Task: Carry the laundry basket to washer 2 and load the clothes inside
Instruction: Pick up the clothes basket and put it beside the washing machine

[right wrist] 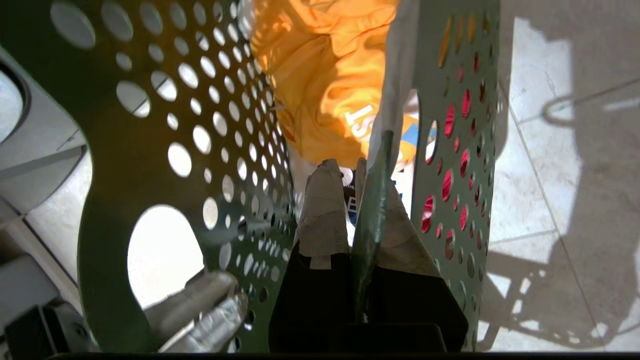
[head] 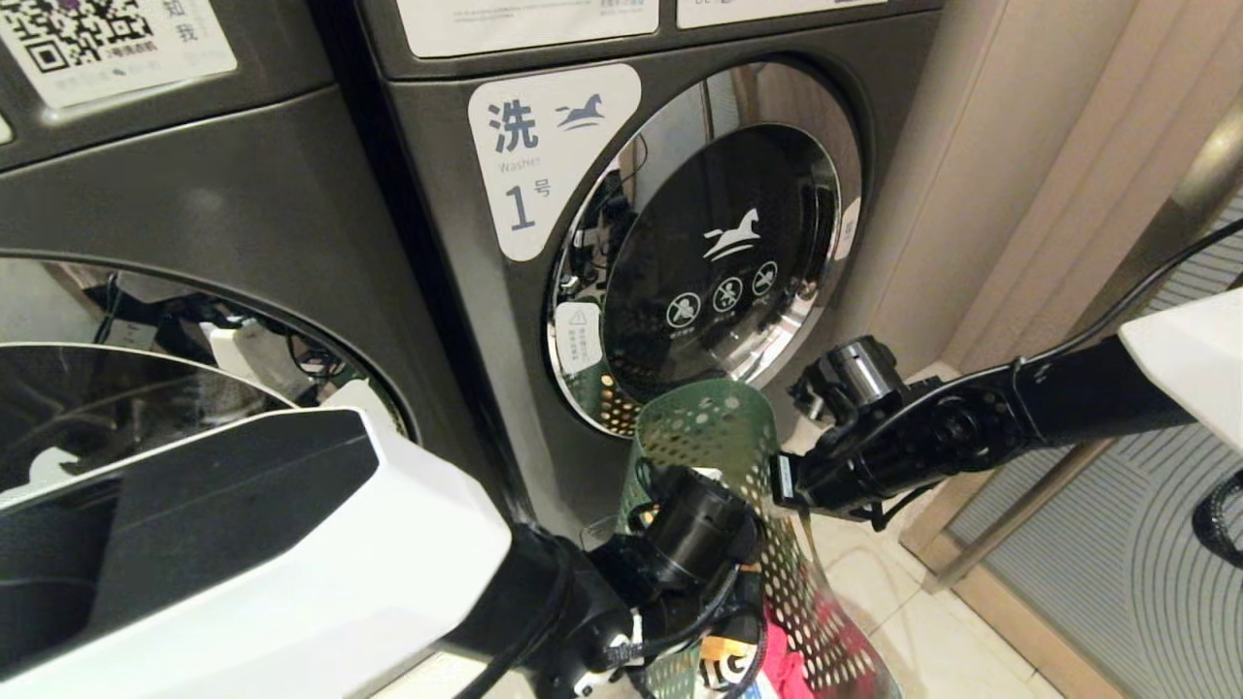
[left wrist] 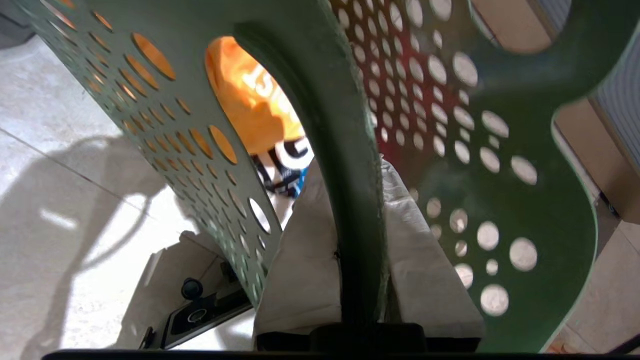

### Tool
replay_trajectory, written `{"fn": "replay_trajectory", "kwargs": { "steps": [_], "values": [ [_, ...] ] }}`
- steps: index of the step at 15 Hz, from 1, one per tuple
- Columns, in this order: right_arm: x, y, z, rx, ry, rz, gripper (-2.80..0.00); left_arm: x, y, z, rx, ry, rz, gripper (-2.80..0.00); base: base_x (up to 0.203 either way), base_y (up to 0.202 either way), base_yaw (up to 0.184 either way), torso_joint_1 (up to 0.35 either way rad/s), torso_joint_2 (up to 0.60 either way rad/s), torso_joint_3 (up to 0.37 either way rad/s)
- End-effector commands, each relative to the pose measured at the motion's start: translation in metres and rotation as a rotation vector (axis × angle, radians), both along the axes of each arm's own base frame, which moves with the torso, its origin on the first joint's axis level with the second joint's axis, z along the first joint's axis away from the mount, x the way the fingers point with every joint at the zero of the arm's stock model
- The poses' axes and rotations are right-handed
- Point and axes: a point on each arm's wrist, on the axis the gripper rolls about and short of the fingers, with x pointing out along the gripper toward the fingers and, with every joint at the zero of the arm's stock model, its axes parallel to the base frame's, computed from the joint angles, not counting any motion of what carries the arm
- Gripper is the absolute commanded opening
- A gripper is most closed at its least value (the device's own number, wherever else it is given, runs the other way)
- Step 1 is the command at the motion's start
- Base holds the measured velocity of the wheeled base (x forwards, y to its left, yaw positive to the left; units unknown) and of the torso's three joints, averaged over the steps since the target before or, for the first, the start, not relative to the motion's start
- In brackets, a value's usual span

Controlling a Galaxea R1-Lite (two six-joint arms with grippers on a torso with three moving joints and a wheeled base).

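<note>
The robot's left gripper will release the green laundry basket on the floor tiles [head: 717, 594] below the chrome-rimmed washer door.
I hold the green laundry basket [head: 719, 427] off the tiled floor between both arms, in front of a grey washer labelled "1" [head: 544, 155]. In the left wrist view my left gripper [left wrist: 350, 170] is shut on one loop handle [left wrist: 320, 100]. My right gripper [right wrist: 350, 172] is shut on the thin edge of the other handle [right wrist: 372, 210]. The clothes lie inside: a yellow garment [right wrist: 330, 75], a white printed shirt [left wrist: 290, 160] and a red garment [head: 787, 670]. A second grey washer [head: 194, 223] stands to the left with no number showing, so I cannot tell whether it is washer 2.
Washer 1's chrome-rimmed door [head: 719, 243] is closed, just beyond the basket rim. A beige curtain [head: 1020, 194] hangs to the right, beside a metal rail [head: 1020, 524] and a grey ribbed door panel [head: 1117, 544]. Pale floor tiles [head: 932, 631] lie below the basket.
</note>
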Motion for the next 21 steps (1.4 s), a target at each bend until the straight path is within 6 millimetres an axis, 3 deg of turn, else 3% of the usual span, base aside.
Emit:
{"fn": "replay_trajectory", "kwargs": {
  "steps": [1, 5, 12, 15, 21],
  "values": [
    [0.012, 0.003, -0.010, -0.004, 0.008, 0.000, -2.80, 0.002, 0.000, -0.006, 0.007, 0.011, 0.016, -2.80, 0.000, 0.000, 0.000, 0.002, 0.00, -0.195],
    [0.030, 0.011, -0.023, -0.027, -0.003, 0.034, -2.80, 0.007, 0.005, -0.011, 0.027, 0.015, 0.054, -2.80, 0.000, 0.000, 0.000, 0.005, 0.00, -0.196],
    [0.043, 0.016, -0.036, -0.065, 0.003, 0.080, -2.80, 0.011, 0.008, -0.026, 0.064, 0.050, 0.125, -2.80, 0.000, 0.000, 0.000, 0.002, 0.00, -0.198],
    [0.047, 0.018, -0.032, -0.059, -0.014, 0.080, -2.80, 0.012, 0.007, -0.040, 0.100, 0.051, 0.143, -2.80, 0.000, 0.000, 0.000, 0.000, 0.00, -0.195],
    [0.051, 0.019, -0.026, -0.057, -0.023, 0.079, -2.80, 0.012, 0.005, -0.043, 0.090, 0.056, 0.150, -2.80, 0.000, 0.000, 0.000, -0.001, 0.00, -0.186]
  ]
}}
